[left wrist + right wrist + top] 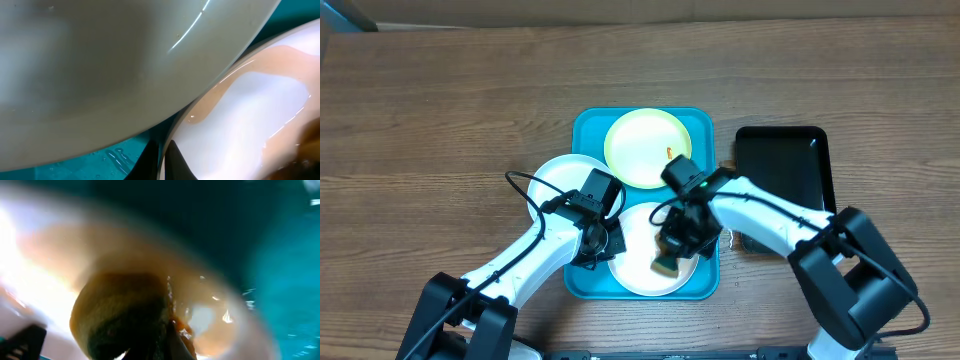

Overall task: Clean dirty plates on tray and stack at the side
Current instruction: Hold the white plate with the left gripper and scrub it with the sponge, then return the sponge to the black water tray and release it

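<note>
The yellow-green sponge will be put down by my right gripper around the middle of the black rectangular tray [774,207].
The turquoise tray [588,128] holds three plates. A pale green-rimmed plate [640,145] with an orange smear lies at the back. A white plate [555,175] rests at the left, overhanging the tray rim. A second white plate [638,255] lies at the front. My left gripper [603,243] is shut on that front plate's left rim [210,115], one finger each side. My right gripper [672,252] is shut on a yellow-green sponge [665,265] pressed on the front plate; the sponge [117,312] takes up the lower middle of the right wrist view, with orange smear beside it.
A black rectangular tray [782,175] lies to the right of the turquoise tray, partly under my right arm. Water droplets sit on the tray floor [75,162]. Wooden table [440,120] surrounds everything.
</note>
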Tool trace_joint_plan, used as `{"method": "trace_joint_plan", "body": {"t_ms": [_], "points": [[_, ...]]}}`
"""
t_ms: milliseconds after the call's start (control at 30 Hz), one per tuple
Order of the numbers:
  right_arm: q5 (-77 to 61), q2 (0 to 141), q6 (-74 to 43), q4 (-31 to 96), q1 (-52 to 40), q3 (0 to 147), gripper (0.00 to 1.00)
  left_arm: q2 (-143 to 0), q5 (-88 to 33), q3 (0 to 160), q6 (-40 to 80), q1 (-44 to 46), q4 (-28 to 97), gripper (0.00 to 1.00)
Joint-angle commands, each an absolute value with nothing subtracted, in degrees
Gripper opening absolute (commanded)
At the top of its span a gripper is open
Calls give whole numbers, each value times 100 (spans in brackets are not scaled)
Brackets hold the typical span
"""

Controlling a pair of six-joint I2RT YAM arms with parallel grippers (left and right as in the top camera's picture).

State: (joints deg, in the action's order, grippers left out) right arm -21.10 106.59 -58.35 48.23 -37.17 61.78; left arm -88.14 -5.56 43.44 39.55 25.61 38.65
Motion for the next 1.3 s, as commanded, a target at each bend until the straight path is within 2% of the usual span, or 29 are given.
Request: {"method": "trace_joint_plan", "body": {"t_ms": [0,167,367,833,1067,1267], "points": [[-808,11102,-6027,5094,-3358,5894,4,-8882,-91,4237,4182,2471,3883,4],[-370,11100,-5957,5424,-3221,6058,4,-8882,-91,4237,4187,2471,3894,4],[685,11034,-5030,5975,-3365,6598,4,-8882,-91,4237,4204,2471,3892,4],[829,9732,-3739,5843,-3603,6726,4,-8882,-91,4237,4248,2471,3892,4],[786,8840,-3605,5885,-3004,6726,4,-8882,-106,4237,4239,2471,3887,4],[781,8698,-3398,5782,-2014,6678,4,-8882,-158,4276,4045,2473,3876,4]]}}
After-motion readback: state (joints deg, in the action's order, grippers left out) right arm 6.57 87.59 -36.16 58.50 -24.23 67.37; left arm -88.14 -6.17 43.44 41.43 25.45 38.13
